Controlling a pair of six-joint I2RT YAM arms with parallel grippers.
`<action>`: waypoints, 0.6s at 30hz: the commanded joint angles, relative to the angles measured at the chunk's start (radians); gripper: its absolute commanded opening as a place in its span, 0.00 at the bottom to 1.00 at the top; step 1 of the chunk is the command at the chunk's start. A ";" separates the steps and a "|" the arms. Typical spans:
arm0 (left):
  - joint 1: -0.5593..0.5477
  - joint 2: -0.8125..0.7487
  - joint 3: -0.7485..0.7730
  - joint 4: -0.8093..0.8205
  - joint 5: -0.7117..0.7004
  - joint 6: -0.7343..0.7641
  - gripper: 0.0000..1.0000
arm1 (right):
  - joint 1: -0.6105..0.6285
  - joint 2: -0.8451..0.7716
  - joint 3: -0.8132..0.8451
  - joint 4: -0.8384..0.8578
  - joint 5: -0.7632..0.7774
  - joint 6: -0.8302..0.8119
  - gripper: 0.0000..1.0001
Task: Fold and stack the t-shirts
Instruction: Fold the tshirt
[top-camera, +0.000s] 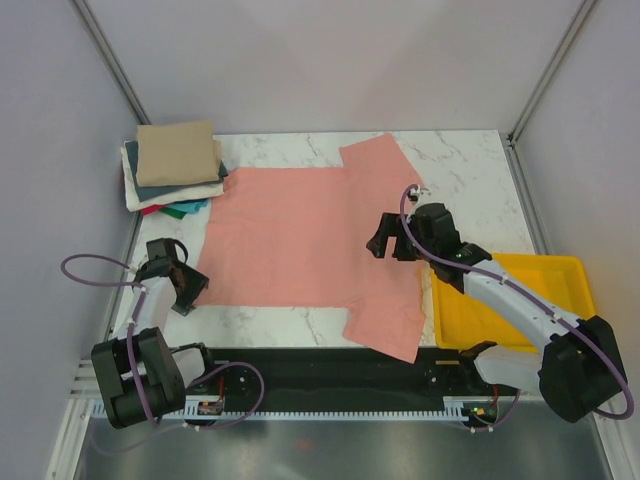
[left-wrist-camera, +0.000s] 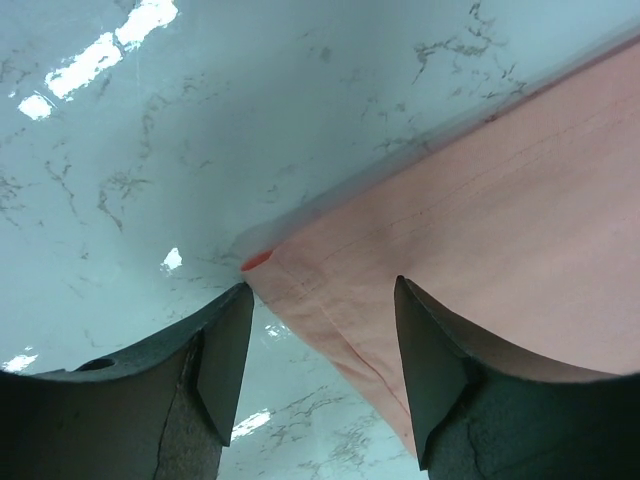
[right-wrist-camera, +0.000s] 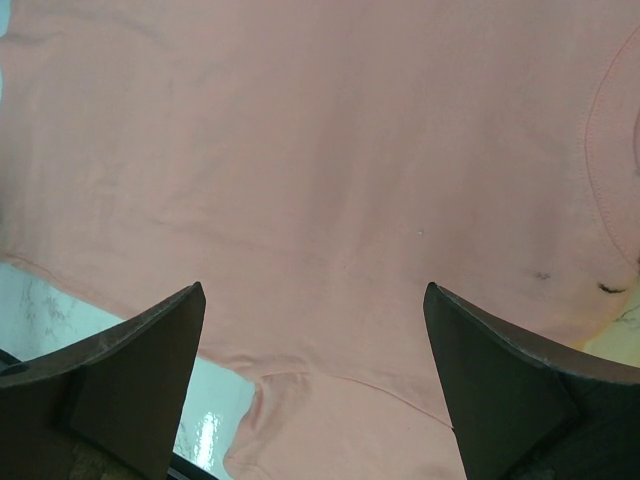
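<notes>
My right gripper should next move to the near sleeve of the salmon-pink t-shirt and close on the sleeve's hem corner (top-camera: 408, 359) nearest the yellow tray.
A large salmon-pink t-shirt (top-camera: 300, 235) lies spread flat on the marble table, sleeves at the far right and near right. A stack of folded t-shirts (top-camera: 175, 165) sits at the far left, tan on top, then dark teal and white, with light blue, green and red below. My left gripper (top-camera: 190, 285) is open at the shirt's near left corner; the left wrist view shows that hem corner (left-wrist-camera: 300, 275) between its fingers. My right gripper (top-camera: 392, 242) is open and hovers over the shirt's right side, above the cloth (right-wrist-camera: 320, 200) near the sleeve seam.
A yellow plastic tray (top-camera: 560, 275) stands at the right, partly under my right arm. Bare marble (top-camera: 460, 160) shows at the far right and along the front edge. Grey walls close in the table on three sides.
</notes>
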 joint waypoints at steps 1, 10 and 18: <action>0.002 0.028 -0.033 0.098 -0.042 -0.040 0.64 | 0.003 0.015 -0.012 0.021 0.000 -0.021 0.98; 0.004 0.019 -0.065 0.189 0.002 -0.020 0.35 | 0.021 -0.041 -0.055 -0.187 0.250 0.128 0.97; 0.002 -0.023 -0.089 0.223 0.028 -0.006 0.02 | 0.221 -0.110 -0.104 -0.379 0.348 0.278 0.95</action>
